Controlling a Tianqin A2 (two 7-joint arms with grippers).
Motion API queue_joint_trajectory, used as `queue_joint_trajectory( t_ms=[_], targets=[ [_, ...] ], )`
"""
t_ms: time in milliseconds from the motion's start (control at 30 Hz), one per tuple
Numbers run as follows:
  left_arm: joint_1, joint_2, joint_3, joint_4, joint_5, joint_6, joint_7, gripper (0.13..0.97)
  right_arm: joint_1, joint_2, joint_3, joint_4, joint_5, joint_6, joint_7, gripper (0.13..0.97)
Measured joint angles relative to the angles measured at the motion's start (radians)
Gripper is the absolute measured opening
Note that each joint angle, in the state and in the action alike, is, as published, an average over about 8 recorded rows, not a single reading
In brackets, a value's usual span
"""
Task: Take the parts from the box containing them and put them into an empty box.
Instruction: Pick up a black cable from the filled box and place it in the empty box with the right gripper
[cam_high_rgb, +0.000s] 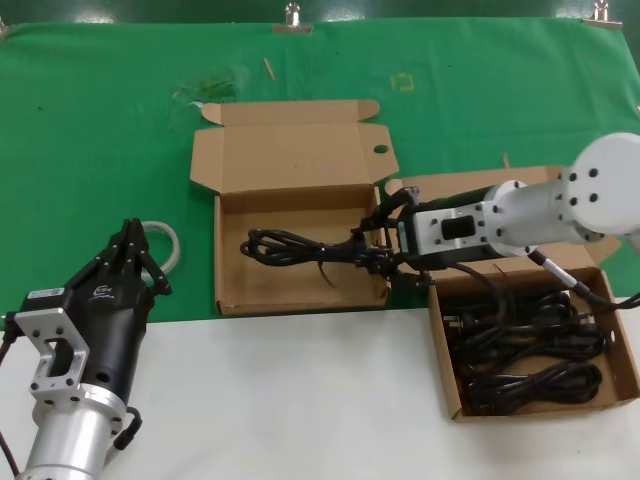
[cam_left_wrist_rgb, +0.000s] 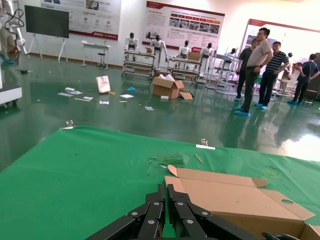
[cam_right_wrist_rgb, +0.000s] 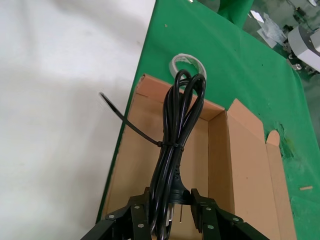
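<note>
My right gripper is going to let go of the black cord on the empty box's bottom (cam_high_rgb: 312, 266) (cam_right_wrist_rgb: 157, 172), lengthways near the side of the white table.
My right gripper (cam_high_rgb: 376, 250) is shut on one black cord bundle (cam_high_rgb: 290, 247), holding it by its plug end. The cord stretches out lengthways over the bare floor of the empty box (cam_high_rgb: 228, 262) in the middle of the table. In the right wrist view the cord (cam_right_wrist_rgb: 177, 125) runs from between the gripper's (cam_right_wrist_rgb: 170, 196) jaws across the brown tray (cam_right_wrist_rgb: 132, 165); whether it touches the floor is unclear. The box containing the parts (cam_high_rgb: 446, 372) stands to the right, with several black cords (cam_high_rgb: 530, 350) tangled inside. My left gripper (cam_high_rgb: 131, 238) is parked at the lower left, shut (cam_left_wrist_rgb: 167, 188) and holding nothing.
A whitish roll of tape (cam_high_rgb: 172, 240) lies on the green cloth beside my left gripper, also seen past the empty box as a ring (cam_right_wrist_rgb: 187, 61). The empty box's lid (cam_high_rgb: 290, 150) lies open at the back. White table surface runs along the front.
</note>
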Motion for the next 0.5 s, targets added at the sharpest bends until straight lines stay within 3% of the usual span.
queue_joint_trajectory(
  t_ms=[500],
  targets=[
    [0.000, 0.000, 0.000, 0.000, 0.000, 0.000, 0.000, 0.156, 0.033, -0.091, -0.002, -0.191, 0.028, 0.083, -0.117, 0.302]
  ],
)
